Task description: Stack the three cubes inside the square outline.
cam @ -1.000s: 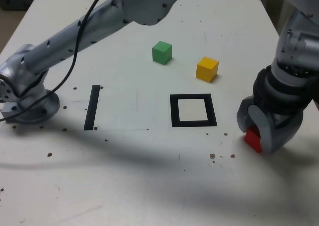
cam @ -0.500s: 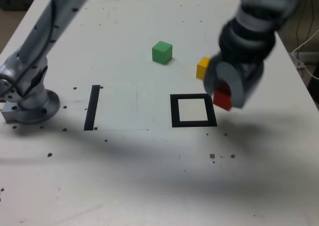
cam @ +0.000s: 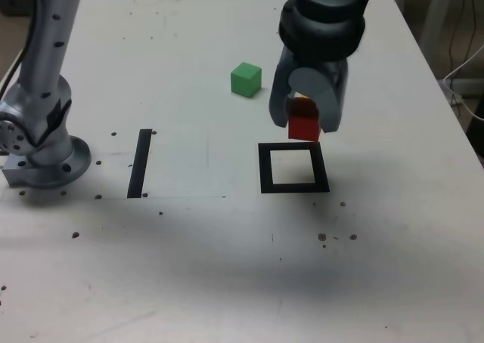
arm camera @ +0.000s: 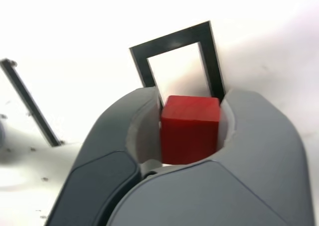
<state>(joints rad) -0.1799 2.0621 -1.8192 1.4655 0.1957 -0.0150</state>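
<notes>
The red cube, now in the air behind the outline, will go down inside the square outline [cam: 288, 168] [arm camera: 175, 80], close to the outline's edge that faces the black strip, when I set it there with my gripper.
My gripper [cam: 304, 128] is shut on the red cube [cam: 304, 125] and holds it in the air just behind the far edge of the square outline [cam: 265, 169]. In the wrist view the red cube [arm camera: 190, 129] sits squeezed between the two grey fingers [arm camera: 249, 136], with the gripper [arm camera: 192, 101] short of the square outline [arm camera: 172, 39], which lies beyond it. The green cube [cam: 246, 79] rests on the table further back, toward the exterior view's left. The yellow cube is hidden behind the gripper.
A straight black strip [cam: 140, 162] lies on the white table at the exterior view's left, also seen as the strip [arm camera: 30, 106] in the wrist view. The arm's base [cam: 45, 158] stands at the left edge. Small dark specks dot the table.
The gripper lifted the red cube from the table at the exterior view's right and carried it left and back, until it hung by the outline's far edge and covered the yellow cube.
</notes>
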